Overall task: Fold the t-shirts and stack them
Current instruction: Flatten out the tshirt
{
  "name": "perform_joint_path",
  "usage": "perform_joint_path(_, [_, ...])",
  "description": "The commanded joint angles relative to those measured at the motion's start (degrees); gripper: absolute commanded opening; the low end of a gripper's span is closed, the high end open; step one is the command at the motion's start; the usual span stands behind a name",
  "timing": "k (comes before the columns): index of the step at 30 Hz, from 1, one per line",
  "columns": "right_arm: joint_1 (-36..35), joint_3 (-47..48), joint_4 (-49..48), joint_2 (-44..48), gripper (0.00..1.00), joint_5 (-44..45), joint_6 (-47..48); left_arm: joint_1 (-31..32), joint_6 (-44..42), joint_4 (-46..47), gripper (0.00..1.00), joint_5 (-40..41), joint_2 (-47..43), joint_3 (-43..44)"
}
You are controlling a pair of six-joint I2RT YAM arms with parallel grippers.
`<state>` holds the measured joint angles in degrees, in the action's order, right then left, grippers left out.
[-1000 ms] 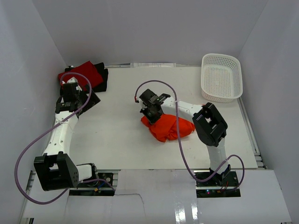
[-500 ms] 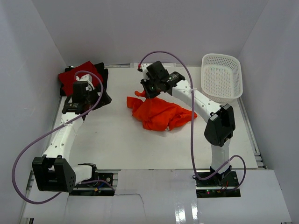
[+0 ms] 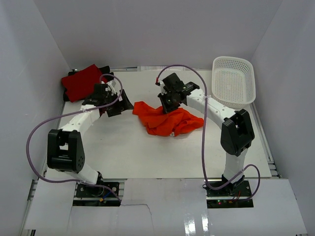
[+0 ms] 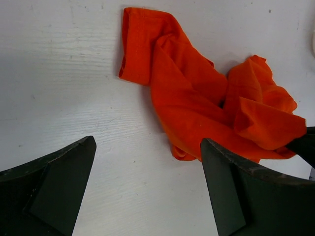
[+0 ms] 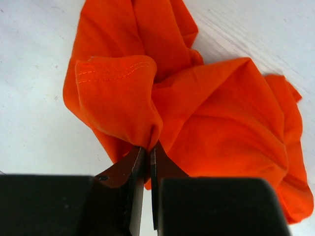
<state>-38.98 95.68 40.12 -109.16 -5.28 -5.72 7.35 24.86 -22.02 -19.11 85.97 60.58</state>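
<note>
The bright orange t-shirt has the small fold at its sleeve end (image 3: 141,106) (image 4: 160,40), nearest the crimson red t-shirt. My left gripper grabs the t-shirt there next.
The bright orange t-shirt (image 3: 165,119) lies crumpled mid-table; it also shows in the left wrist view (image 4: 206,103) and the right wrist view (image 5: 197,108). My right gripper (image 3: 169,104) is shut on a fold of it near its far edge, the cloth pinched between the jaws (image 5: 149,152). My left gripper (image 3: 124,104) is open and empty, just left of the shirt's sleeve end, above bare table (image 4: 147,177). The crimson red t-shirt (image 3: 81,82) lies folded at the far left on the black t-shirt (image 3: 106,70), which is mostly hidden.
A white perforated basket (image 3: 233,81) stands at the far right corner. White walls close in the table on three sides. The table's right edge has a metal rail (image 3: 266,142).
My left arm has swung right from the red and black shirts to the orange shirt's left end. My right gripper lifted and moved a little farther back and to the right, pulling the orange shirt along.
</note>
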Motion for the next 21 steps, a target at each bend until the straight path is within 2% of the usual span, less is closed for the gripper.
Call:
perform_joint_path(1, [1.80,-1.80,-1.53,6.24,0.09,3.16,-2.54,-0.06,2.03,1.81,0.98,-3.39,1.91,4.37])
perform_joint_path(7, [5.32,-10.15,-3.64,13.53,0.08,8.08,-5.97,0.64,2.47,2.25,0.98,-3.91,8.68,10.69])
perform_joint_path(12, [7.60,-20.60,-5.22,22.49,0.08,14.41,-13.16,3.45,2.12,2.33,0.98,-3.30,14.30,15.09])
perform_joint_path(16, [8.83,-29.83,-9.00,28.47,0.08,15.39,-15.47,5.47,1.86,1.98,0.98,-3.38,19.04,19.48])
perform_joint_path(21, [8.84,-31.69,-9.09,29.97,0.08,13.98,-14.85,6.00,3.44,1.19,0.98,-5.49,24.85,23.09])
